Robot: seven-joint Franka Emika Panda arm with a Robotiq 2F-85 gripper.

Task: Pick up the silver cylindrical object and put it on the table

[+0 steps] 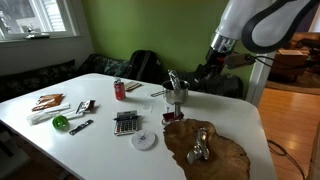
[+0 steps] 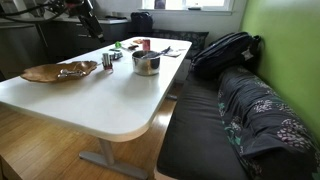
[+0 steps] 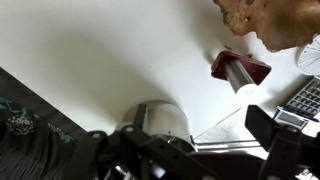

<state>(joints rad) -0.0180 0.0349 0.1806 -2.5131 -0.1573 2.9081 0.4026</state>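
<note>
The robot's gripper should next move to the upper end (image 1: 178, 104) (image 3: 245, 90) of the silver cylindrical object on the dark red mat and close there.
The silver cylindrical object (image 3: 240, 78) stands on a small dark red rectangular tray (image 3: 252, 64) on the white table (image 3: 110, 60), next to the brown wood slab (image 3: 275, 20). It also shows in both exterior views (image 1: 174, 113) (image 2: 107, 61). My gripper (image 3: 195, 140) is open and empty. It hangs well above the table near the far edge (image 1: 208, 66) (image 2: 92, 28). In the wrist view the cylinder lies up and to the right of the jaws, apart from them.
A silver pot (image 1: 178, 95) (image 2: 146, 63) (image 3: 160, 122) with utensils sits below the gripper. A red can (image 1: 119, 90), a calculator (image 1: 126, 122), a white disc (image 1: 145, 140) and a green ball (image 1: 60, 122) are on the table. A metal figure (image 1: 203, 146) is on the slab.
</note>
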